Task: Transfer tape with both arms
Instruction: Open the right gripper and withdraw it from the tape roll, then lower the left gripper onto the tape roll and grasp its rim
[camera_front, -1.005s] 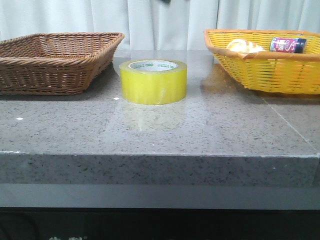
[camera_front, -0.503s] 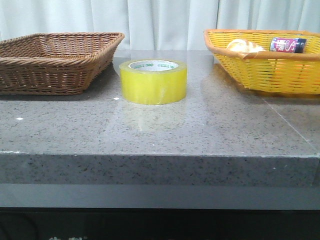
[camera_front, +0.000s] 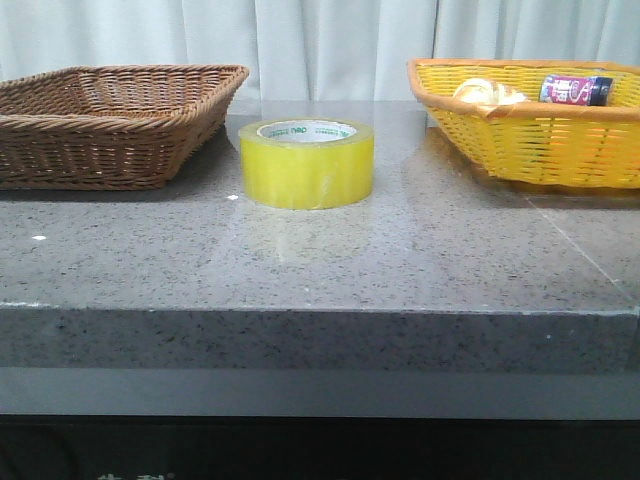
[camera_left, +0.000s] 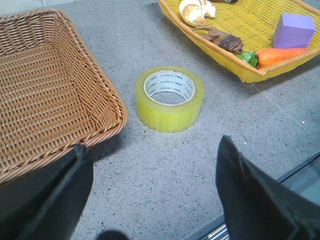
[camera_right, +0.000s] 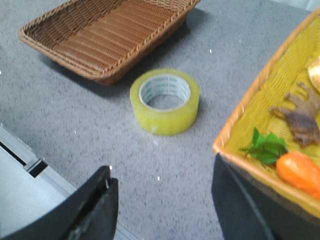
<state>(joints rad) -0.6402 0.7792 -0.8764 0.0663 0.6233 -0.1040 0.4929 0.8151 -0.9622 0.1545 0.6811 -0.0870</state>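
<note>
The fingers of my left gripper need to close on the side of the tape (camera_front: 356, 157) (camera_left: 195, 102) that faces the yellow basket.
The tape (camera_front: 306, 162) is a chunky yellow-green roll lying flat on the grey stone table, between the two baskets. It also shows in the left wrist view as the tape (camera_left: 169, 98) and in the right wrist view as the tape (camera_right: 165, 101). My left gripper (camera_left: 152, 150) is open above the table's near edge, well short of the roll, with nothing between its fingers. My right gripper (camera_right: 162, 172) is open too, empty, near the yellow basket's corner. Neither arm appears in the front view.
A brown wicker basket (camera_front: 110, 125) stands at the back left, empty inside. A yellow basket (camera_front: 530, 120) at the back right holds a purple can (camera_front: 575, 89), bread, a carrot (camera_left: 280, 54), a purple block (camera_left: 295, 30) and other items.
</note>
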